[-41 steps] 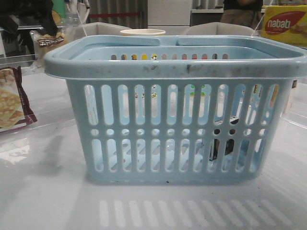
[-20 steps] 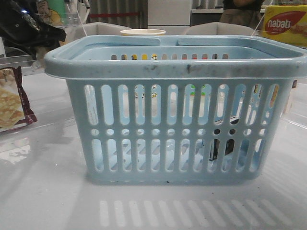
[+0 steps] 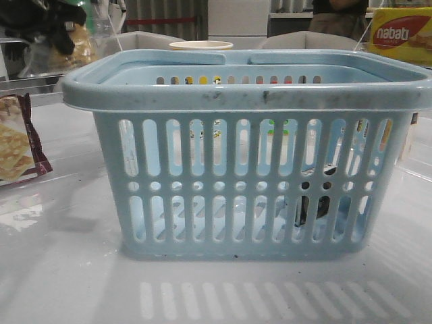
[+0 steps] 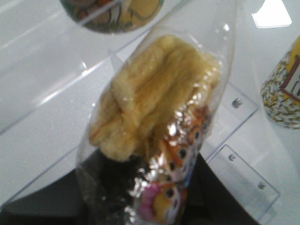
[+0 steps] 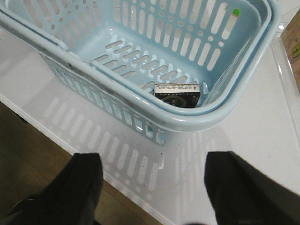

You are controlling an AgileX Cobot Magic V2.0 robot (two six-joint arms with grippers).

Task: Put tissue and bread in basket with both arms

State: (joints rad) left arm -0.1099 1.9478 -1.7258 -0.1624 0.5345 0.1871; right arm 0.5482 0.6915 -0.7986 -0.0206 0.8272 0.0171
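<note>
Next, my left gripper lets go of the bread inside the middle of the light blue basket (image 3: 223,158), next to the black and white tissue.
The light blue basket (image 3: 250,162) stands in the middle of the table and also shows in the right wrist view (image 5: 140,51). The black and white tissue (image 5: 178,95) lies inside it at a corner, seen dark through the slots (image 3: 314,202). My left gripper (image 4: 154,206) is shut on the clear packet of golden-brown bread (image 4: 154,98). It holds the bread (image 3: 73,46) in the air at the far left, beyond the basket's left rim. My right gripper (image 5: 154,187) is open and empty over the table's front edge, outside the basket.
A maroon-edged cracker bag (image 3: 17,145) lies at the left. A yellow nabati box (image 3: 398,34) stands at the back right. A cream bowl (image 3: 200,45) sits behind the basket. A clear acrylic shelf (image 4: 234,140) and a patterned cup (image 4: 286,89) are under the bread.
My left arm has lifted the bread up a little from its place at the far left; the dark label no longer faces the front view. The basket and tissue have not moved.
</note>
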